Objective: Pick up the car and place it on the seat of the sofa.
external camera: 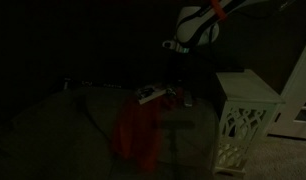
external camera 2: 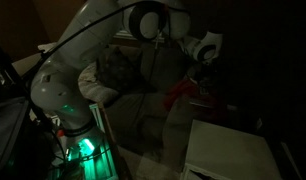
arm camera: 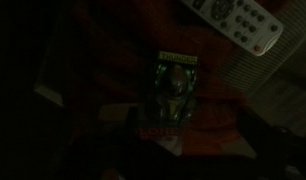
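Note:
My gripper is to go next to the middle of the car (external camera: pixel 173 92) (arm camera: pixel 174 97), just behind its yellow end near the remote control, and close there.
The scene is very dark. The car (arm camera: pixel 173 85), a small green toy, lies on a red cloth (arm camera: pixel 208 110) in the wrist view, almost straight below the camera. The red cloth (external camera: pixel 138 130) is draped over the seat and front of the dark sofa (external camera: pixel 53 125). The sofa (external camera 2: pixel 133 75) also shows behind the arm. My gripper (external camera: pixel 175 68) hangs above the cloth, apart from the car. It also shows in an exterior view (external camera 2: pixel 198 80). Its fingers are almost lost in the dark, but they are wide open.
A white remote control (arm camera: pixel 238 22) lies on the cloth just beyond the car, also seen in an exterior view (external camera: pixel 150 95). A white lattice-cut side table (external camera: pixel 243 120) stands close beside the sofa. The robot base (external camera 2: pixel 78 145) glows green.

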Tool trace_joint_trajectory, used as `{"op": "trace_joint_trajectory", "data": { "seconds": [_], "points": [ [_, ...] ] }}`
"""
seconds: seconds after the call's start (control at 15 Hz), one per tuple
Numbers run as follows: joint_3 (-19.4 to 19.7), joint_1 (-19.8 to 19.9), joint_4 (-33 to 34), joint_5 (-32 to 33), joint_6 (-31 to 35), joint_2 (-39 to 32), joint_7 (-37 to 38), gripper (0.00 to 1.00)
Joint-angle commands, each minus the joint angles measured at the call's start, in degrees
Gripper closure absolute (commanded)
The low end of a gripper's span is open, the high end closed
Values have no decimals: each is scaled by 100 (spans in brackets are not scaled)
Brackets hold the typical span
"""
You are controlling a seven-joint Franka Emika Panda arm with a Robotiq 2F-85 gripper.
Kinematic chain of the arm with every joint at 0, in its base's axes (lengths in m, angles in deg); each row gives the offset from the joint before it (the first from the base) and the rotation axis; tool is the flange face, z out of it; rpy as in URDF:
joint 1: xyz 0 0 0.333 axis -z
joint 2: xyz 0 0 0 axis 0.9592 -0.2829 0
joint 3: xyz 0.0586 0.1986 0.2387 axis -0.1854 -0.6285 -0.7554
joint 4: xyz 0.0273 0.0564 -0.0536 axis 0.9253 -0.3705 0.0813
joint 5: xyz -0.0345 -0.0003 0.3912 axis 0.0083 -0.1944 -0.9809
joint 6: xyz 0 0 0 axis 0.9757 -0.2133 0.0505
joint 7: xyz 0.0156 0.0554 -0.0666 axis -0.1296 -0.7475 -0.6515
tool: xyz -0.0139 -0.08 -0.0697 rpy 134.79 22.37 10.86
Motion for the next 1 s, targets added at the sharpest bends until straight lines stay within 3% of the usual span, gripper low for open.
{"op": "trace_joint_trajectory", "data": {
  "seconds": [0.0, 0.2, 0.27, 0.33, 0.93],
  "points": [
    [154, -152, 950, 162, -1014, -483, 192, 0],
    [19, -92, 1310, -78, -1231, -731, 223, 0],
    [21, -92, 1316, -105, -1208, -739, 321, 0],
    [29, -55, 908, 9, -1032, -488, 181, 0],
    [-117, -88, 1226, -103, -857, -887, 310, 0]
  ]
}}
